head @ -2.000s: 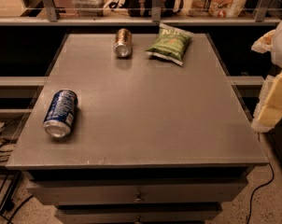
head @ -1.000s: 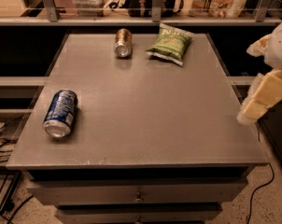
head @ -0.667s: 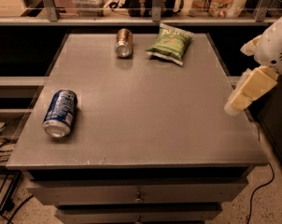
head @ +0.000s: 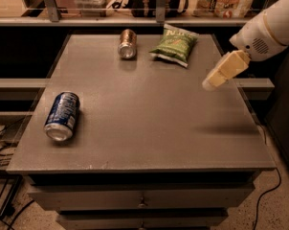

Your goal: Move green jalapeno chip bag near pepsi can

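Observation:
I should next grip the green jalapeno chip bag's middle (head: 177, 46), beside the brownish-gold can.
The green jalapeno chip bag (head: 175, 44) lies flat at the far right of the grey table (head: 149, 109). The blue pepsi can (head: 62, 115) lies on its side near the table's left front edge. My gripper (head: 209, 83) hangs above the table's right side, in front of and to the right of the bag, apart from it. The white arm (head: 269, 28) reaches in from the upper right.
A brownish-gold can (head: 127, 43) lies on its side at the far middle, left of the bag. A shelf with boxes and bags runs behind the table. Drawers sit under the table front. Cables lie on the floor at left and right.
My gripper has moved left and up, from beside the table's right edge to above its right side, closer to the chip bag. The bag and cans have not moved.

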Controlling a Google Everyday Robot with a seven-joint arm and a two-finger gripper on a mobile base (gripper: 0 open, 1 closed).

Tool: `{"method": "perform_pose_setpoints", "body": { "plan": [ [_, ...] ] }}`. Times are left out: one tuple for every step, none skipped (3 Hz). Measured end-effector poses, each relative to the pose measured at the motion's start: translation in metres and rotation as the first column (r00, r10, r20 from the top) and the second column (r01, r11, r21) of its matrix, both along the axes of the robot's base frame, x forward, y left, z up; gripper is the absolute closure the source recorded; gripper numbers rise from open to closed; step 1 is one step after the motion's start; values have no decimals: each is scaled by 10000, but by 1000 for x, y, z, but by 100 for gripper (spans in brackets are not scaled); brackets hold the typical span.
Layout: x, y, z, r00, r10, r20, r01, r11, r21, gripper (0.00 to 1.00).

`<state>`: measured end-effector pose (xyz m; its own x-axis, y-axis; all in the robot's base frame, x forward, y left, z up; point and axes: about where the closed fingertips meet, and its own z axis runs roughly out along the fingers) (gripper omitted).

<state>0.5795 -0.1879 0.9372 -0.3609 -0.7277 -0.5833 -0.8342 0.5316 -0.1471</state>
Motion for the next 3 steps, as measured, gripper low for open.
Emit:
{"method": "perform_pose_setpoints", "body": {
  "plan": [
    [5,0,-1,10000,-37,36,37,10000,65,0],
    [7,2,-4,9998,-212,-53,212,9998,33,0],
    [28,13,-11,9986,-523,112,514,9961,718,0]
  ]
}}
